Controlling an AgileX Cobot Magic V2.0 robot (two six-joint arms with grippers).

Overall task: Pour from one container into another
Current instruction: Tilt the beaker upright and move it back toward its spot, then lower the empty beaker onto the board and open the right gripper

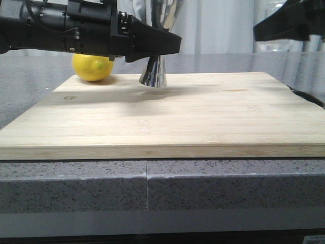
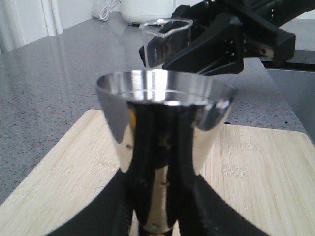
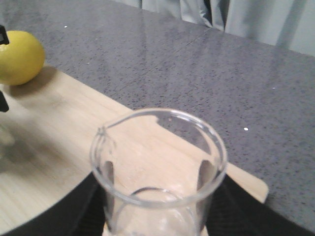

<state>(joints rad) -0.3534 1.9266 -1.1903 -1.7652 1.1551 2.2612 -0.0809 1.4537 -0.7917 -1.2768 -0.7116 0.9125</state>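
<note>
I should use my right gripper to set the clear glass beaker down on the wooden board's back corner (image 1: 257, 81), across from the lemon.
The steel jigger (image 1: 152, 75) is held above the wooden board (image 1: 167, 117) next to the lemon, its wide upper cup (image 2: 165, 93) facing the left wrist camera. My left gripper (image 1: 158, 44) is shut on the jigger's narrow waist, black fingers (image 2: 206, 206) on either side. The clear glass beaker (image 3: 157, 167) is held upright above the board's far right corner, with my right gripper (image 3: 157, 211) shut on it. In the left wrist view the beaker (image 2: 165, 37) hangs behind the jigger, apart from it. I cannot tell whether either holds liquid.
A yellow lemon (image 1: 93, 67) lies on the board's back left corner, also seen as the lemon (image 3: 19, 56) in the right wrist view. Grey speckled counter (image 1: 30, 76) surrounds the board. A white appliance (image 2: 147, 10) stands far back.
</note>
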